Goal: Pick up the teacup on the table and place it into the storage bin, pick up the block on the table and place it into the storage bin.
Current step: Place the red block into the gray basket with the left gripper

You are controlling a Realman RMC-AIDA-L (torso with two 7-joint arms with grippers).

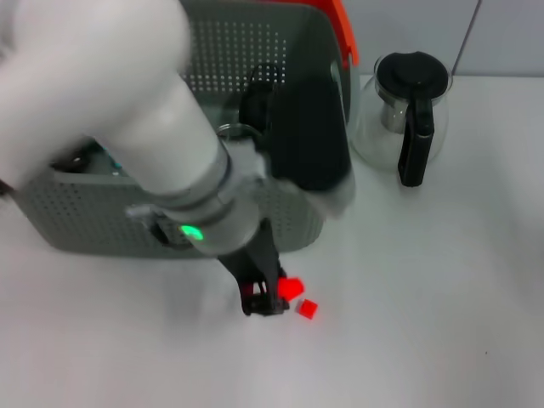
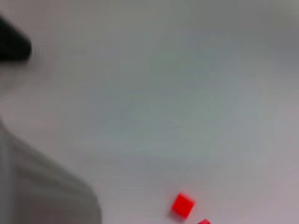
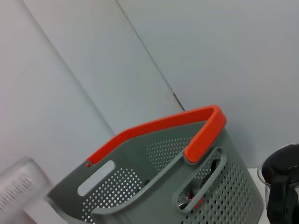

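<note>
Next, my left gripper lets go of the red block in the clear glass teacup [image 1: 245, 166] near the front side of the storage bin.
My left arm reaches down across the front of the head view. Its black left gripper [image 1: 260, 297] is low over the table, just in front of the storage bin [image 1: 93, 221]. A small red block [image 1: 291, 287] is held in its tips, and a second red block [image 1: 308, 308] sits on the table just past it. In the left wrist view the held block just shows at the bottom edge, and the second block rests on the table. A dark part of my left wrist hangs over the bin's inside, next to a clear glass rim [image 1: 236, 132] that may be the teacup. The right wrist view shows the bin [image 3: 159, 186] from outside.
A glass pot with a black lid and handle [image 1: 408, 110] stands to the right of the bin, and its edge also shows in the right wrist view [image 3: 282, 186]. The bin's orange handle [image 1: 344, 34] rises at its far right corner. White table spreads in front and to the right.
</note>
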